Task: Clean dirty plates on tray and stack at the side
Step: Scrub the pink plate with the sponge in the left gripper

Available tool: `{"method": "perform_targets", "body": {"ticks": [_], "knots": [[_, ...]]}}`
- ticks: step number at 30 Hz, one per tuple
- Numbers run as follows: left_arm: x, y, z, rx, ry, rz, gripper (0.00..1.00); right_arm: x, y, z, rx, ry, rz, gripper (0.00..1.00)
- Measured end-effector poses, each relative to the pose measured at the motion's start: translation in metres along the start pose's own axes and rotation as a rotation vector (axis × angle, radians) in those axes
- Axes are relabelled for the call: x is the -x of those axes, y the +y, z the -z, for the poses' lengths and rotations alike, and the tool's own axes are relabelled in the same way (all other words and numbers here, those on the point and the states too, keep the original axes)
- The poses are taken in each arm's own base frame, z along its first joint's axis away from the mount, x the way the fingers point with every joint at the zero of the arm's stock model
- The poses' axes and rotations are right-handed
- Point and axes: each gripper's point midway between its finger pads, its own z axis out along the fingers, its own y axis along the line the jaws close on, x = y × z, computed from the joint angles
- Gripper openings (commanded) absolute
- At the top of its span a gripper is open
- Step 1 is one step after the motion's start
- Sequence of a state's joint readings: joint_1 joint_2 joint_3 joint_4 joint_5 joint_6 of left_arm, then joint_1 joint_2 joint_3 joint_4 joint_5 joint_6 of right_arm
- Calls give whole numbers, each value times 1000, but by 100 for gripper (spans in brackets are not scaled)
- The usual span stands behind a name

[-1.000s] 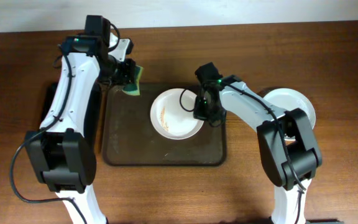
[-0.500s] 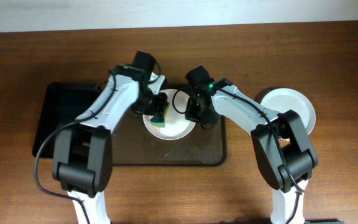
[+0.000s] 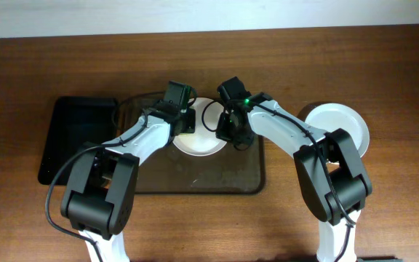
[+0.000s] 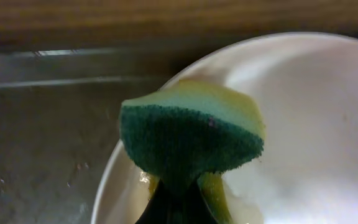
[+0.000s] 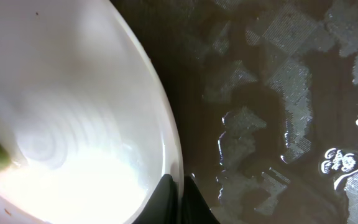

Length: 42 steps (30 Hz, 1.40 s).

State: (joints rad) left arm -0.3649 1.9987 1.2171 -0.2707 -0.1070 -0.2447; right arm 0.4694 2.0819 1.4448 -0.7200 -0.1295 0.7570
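My right gripper should release the white plate on top of the other white plate (image 3: 338, 133) on the wooden table.
A white plate (image 3: 198, 143) lies on the dark brown tray (image 3: 195, 182) near its far edge. My right gripper (image 3: 229, 132) is shut on the plate's right rim; the right wrist view shows its fingers (image 5: 178, 194) pinching the rim of the plate (image 5: 61, 124). My left gripper (image 3: 185, 122) is shut on a green and yellow sponge (image 4: 191, 134), pressed onto the plate's left side (image 4: 303, 124). Another white plate (image 3: 338, 124) sits on the table to the right, partly hidden by the right arm. No pale blue-green plate shows.
A smaller black tray (image 3: 78, 138) lies left of the brown tray. The brown tray's surface (image 5: 278, 124) is wet and patterned. Both arms cross over the tray's far half. Bare wooden table (image 3: 384, 204) lies in front and to the right.
My left arm swung right from the tray's far left corner and brought the sponge onto the plate. The plate, held by my right gripper, shifted slightly toward the far left.
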Motion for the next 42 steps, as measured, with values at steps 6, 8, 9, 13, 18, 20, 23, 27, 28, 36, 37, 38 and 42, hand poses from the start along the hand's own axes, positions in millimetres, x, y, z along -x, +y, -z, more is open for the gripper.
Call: {"method": "perform_targets", "body": {"ticks": [6, 8, 9, 13, 18, 20, 23, 27, 28, 36, 37, 38, 42], "knots": [[-4, 5, 0, 30, 18, -39, 0, 0, 0, 0, -1, 1, -3, 4], [-15, 2, 4, -6, 91, -74, 1, -2, -2, 0, -7, 6, -2, 4], [-28, -1, 12, -53, 174, -91, 0, -2, -3, 0, -10, 9, 1, 4], [-56, -34, 37, -308, 375, -177, 0, -3, -4, 0, -13, 12, 16, 4], [-18, -42, 33, -302, 263, -194, 1, -3, -3, 0, -9, 14, 17, 4], [-3, -30, 28, -212, 210, -177, 1, -3, -3, 0, -9, 14, 17, 4], [5, -10, 16, -80, 173, -152, 0, -4, -3, 0, -9, 15, 17, 4], [-7, -1, 4, -21, 235, -143, 0, -4, -3, 0, -9, 15, 18, 4], [-11, 0, 6, -17, 263, -142, 1, -4, -3, 0, -9, 15, 18, 4], [-65, -53, 34, -433, 506, -154, 1, -5, -3, 0, -7, 19, 28, 4], [-67, -65, 36, -510, 507, -149, 1, -5, -3, 0, -7, 19, 28, 4], [-67, -71, 36, -551, 505, -146, 0, -5, -3, 0, -7, 19, 28, 4], [-56, -64, 33, -578, 490, -96, 0, -5, -2, 0, -3, 20, 28, 4]]}}
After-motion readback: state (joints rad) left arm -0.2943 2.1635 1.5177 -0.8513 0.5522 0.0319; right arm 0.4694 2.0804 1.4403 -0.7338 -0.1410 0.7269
